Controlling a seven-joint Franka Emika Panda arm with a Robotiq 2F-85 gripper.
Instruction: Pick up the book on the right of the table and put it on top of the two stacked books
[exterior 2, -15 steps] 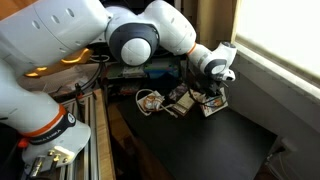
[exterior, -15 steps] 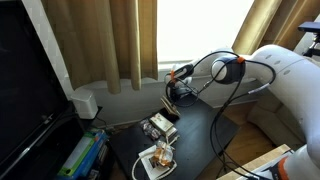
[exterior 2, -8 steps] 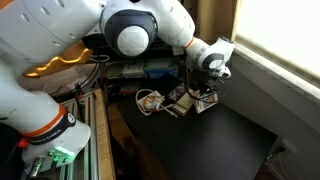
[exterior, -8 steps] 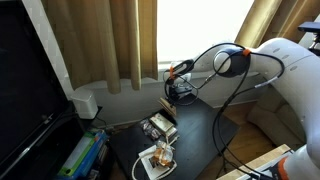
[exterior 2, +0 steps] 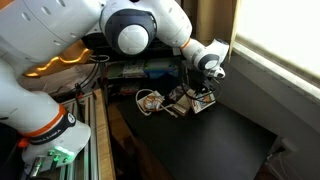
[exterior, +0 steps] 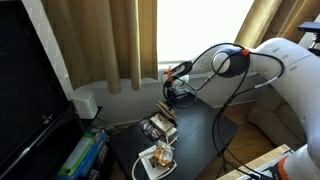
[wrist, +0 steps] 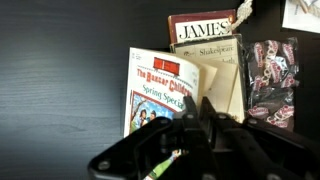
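The robot's gripper will release the book flat over the Shakespeare cover on the pile [exterior: 157, 126] [wrist: 197, 92], beside the dark patterned item.
The book [wrist: 155, 85], with a white-bordered cover and a picture panel, hangs tilted just above the black table [wrist: 70, 70]. My gripper [wrist: 197, 108] is shut on the right edge of its cover, the pages fanning slightly beside the fingers. In both exterior views the gripper [exterior: 176, 90] [exterior 2: 206, 86] holds the book [exterior 2: 204, 101] a little over the table. The two stacked books [wrist: 208, 45] lie just beyond the held book, close to it. In the exterior views this pile [exterior: 160, 127] [exterior 2: 180, 100] sits at the table's end, beside the gripper.
A dark patterned flat item [wrist: 272, 80] lies next to the pile. A white flat item with a brown-orange object [exterior: 158, 157] [exterior 2: 150, 100] rests at the table's end. Curtains [exterior: 110, 40] and a window stand behind; the arm's cables [exterior: 215, 70] loop nearby.
The gripper, still holding the book, has shifted a little toward the pile of books. The arm's upper links have swung along with it.
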